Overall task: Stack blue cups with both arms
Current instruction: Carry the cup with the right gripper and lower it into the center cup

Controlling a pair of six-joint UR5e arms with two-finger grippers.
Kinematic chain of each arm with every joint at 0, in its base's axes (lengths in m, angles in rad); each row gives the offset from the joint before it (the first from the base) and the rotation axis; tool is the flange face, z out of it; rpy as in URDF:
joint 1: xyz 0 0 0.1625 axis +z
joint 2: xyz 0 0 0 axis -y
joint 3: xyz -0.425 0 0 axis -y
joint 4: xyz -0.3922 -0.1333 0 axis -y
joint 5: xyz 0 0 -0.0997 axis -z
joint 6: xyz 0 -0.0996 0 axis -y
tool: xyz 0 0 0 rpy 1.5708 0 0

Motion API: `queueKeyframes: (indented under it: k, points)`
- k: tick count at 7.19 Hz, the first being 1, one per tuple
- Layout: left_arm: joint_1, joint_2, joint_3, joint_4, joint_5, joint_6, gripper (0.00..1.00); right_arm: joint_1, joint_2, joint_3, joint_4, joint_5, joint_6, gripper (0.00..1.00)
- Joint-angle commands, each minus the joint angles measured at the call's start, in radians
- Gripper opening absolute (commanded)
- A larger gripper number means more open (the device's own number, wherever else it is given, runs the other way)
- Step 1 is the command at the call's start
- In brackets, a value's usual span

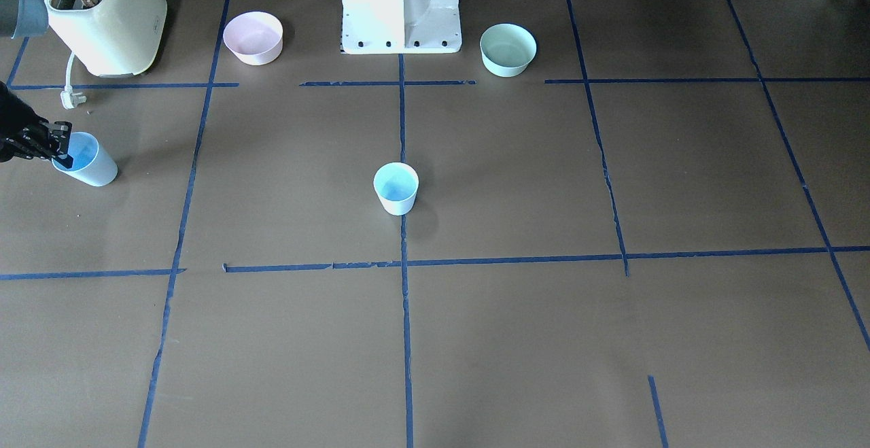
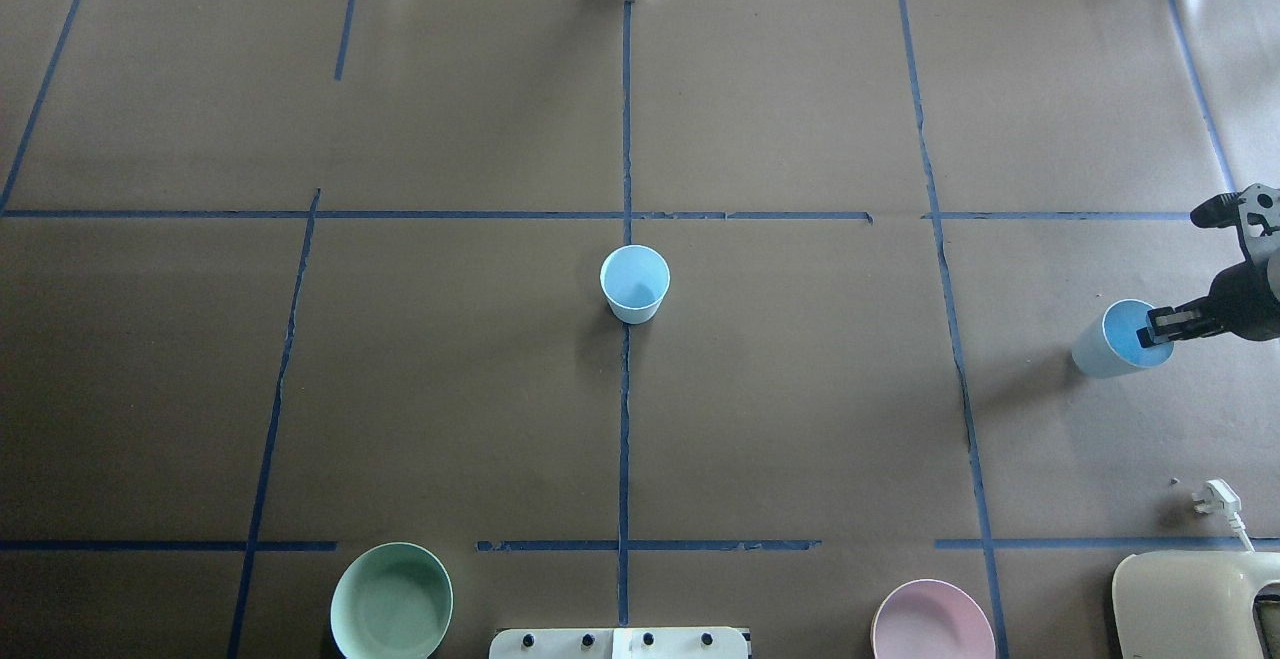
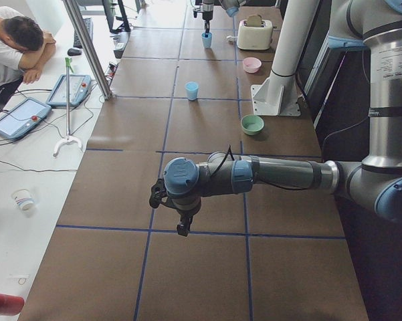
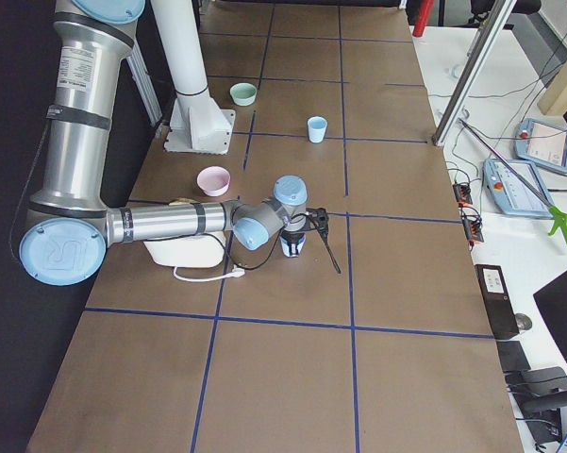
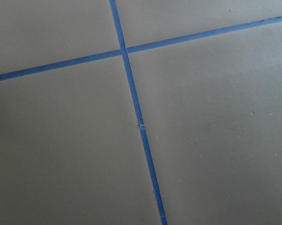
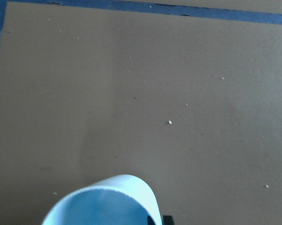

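Observation:
The blue cup in my right gripper, now between the table's centre and its right end, will be released inside the upright blue cup at the table's centre (image 1: 396, 184).
One blue cup (image 2: 634, 284) stands upright at the table's centre, also in the front view (image 1: 395, 188). The second blue cup (image 2: 1105, 344) is between the table's centre and its left end in the front view (image 1: 92, 166). My right gripper (image 2: 1160, 329) is shut on its rim, one finger inside the cup. The cup's rim fills the bottom of the right wrist view (image 6: 103, 204). I cannot tell whether it rests on the table. My left gripper (image 3: 180, 224) shows only in the exterior left view, high over the bare table far from both cups. I cannot tell if it is open.
A pink bowl (image 2: 932, 624) and a mint-green bowl (image 2: 391, 601) flank the white pedestal (image 1: 401, 6). A cream toaster (image 1: 109, 16) with a loose plug (image 1: 71, 98) stands near the right arm. A person leans on the side desk (image 3: 17, 40).

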Motion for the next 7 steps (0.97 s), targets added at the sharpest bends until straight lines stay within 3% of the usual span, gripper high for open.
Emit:
queueKeyframes:
  k: [1,3,4,7]
  points:
    - [0.000,0.000,-0.003,0.000,0.000,-0.003,1.00,-0.002,0.153,0.071,-0.123,0.017,0.186,0.00]
    - [0.000,0.000,-0.006,0.000,0.000,-0.005,1.00,-0.064,0.419,0.129,-0.394,-0.012,0.390,0.00]
    - [0.000,0.000,-0.006,0.000,0.000,-0.005,1.00,-0.150,0.585,0.128,-0.543,-0.082,0.508,0.00]
    - [0.000,0.000,-0.017,0.000,-0.001,-0.032,1.00,-0.381,0.814,0.050,-0.600,-0.315,0.799,0.00]
